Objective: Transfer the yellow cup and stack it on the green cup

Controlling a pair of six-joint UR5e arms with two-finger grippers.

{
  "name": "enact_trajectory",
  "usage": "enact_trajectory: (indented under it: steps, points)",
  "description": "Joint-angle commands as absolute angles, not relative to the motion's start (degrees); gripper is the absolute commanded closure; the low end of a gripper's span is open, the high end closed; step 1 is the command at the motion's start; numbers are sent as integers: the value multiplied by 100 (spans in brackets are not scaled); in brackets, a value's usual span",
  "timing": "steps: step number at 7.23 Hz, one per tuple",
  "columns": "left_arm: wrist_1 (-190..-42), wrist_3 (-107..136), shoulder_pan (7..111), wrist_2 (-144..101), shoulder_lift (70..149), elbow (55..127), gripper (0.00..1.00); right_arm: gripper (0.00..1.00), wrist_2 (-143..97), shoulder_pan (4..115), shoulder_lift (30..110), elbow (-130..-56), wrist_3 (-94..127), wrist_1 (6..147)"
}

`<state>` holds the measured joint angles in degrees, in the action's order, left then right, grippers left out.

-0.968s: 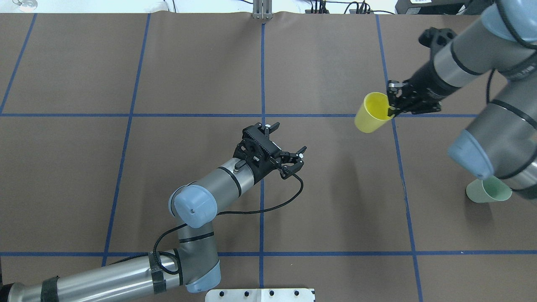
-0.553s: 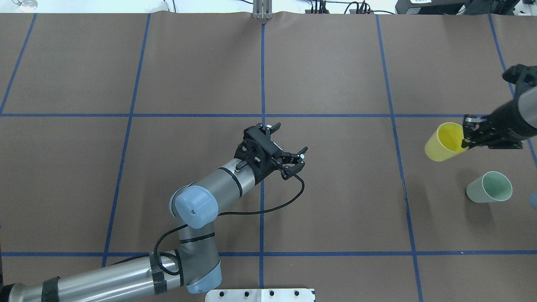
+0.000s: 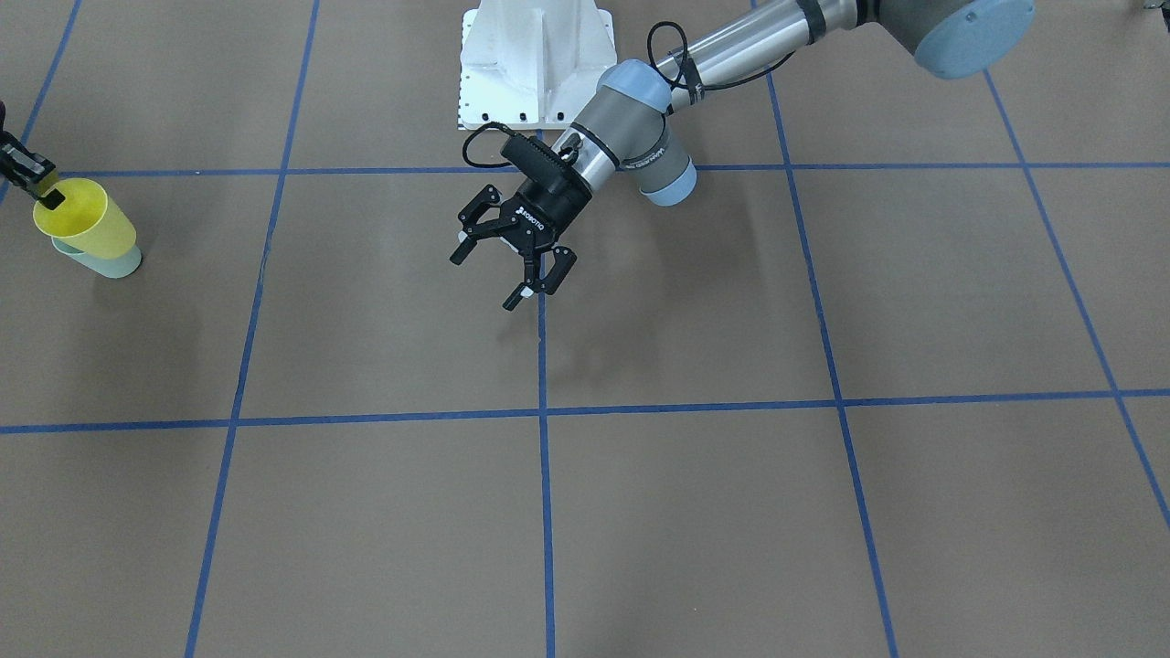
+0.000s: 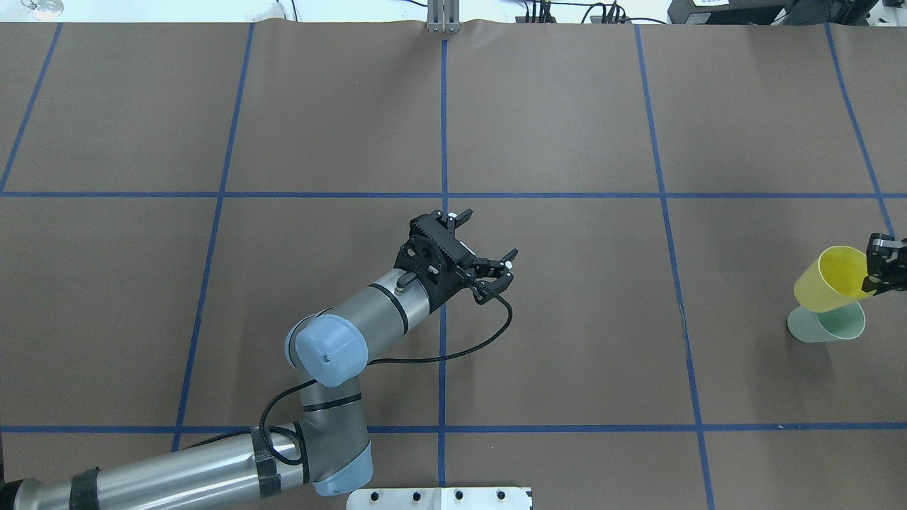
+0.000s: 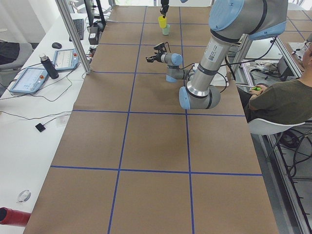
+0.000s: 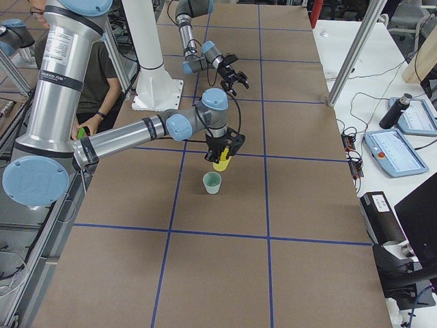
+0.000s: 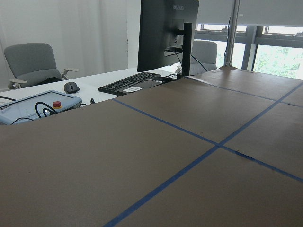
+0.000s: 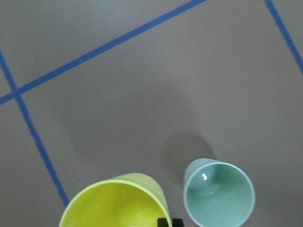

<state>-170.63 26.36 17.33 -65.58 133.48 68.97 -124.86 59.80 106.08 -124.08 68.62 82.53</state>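
Note:
I should let go of the yellow cup with my right gripper down inside the opening of the green cup [image 3: 88, 235] [image 8: 219, 194]. The yellow cup still hangs just above and beside it.
The yellow cup [image 4: 827, 281] hangs tilted in the air, gripped at its rim by my right gripper [image 4: 877, 272], which is shut on it. It is close over and just beside the pale green cup [image 4: 825, 324], which stands upright on the table. In the right wrist view the yellow cup [image 8: 113, 203] is left of the open green cup [image 8: 218, 194], not inside it. Both show in the front view, yellow cup [image 3: 82, 219] over green cup [image 3: 102, 263]. My left gripper [image 4: 489, 241] is open and empty above the table's middle.
The brown table cover carries a grid of blue tape lines [image 4: 444, 142]. The white robot base plate [image 3: 535, 64] sits at the robot's edge. A seated operator [image 5: 278, 102] and desks with a monitor [image 7: 165, 33] and tablets flank the table.
My right gripper has carried the yellow cup rightward and toward the robot, from mid-right of the table to just over the green cup. The left arm has not moved.

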Motion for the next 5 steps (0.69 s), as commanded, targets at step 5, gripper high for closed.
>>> enact_trajectory:
  steps: [5]
  points:
    - [-17060, 2725, 1723, -6407, 13351, 6882, 0, 100, -12542, 6012, 10898, -12252, 6768, 8262]
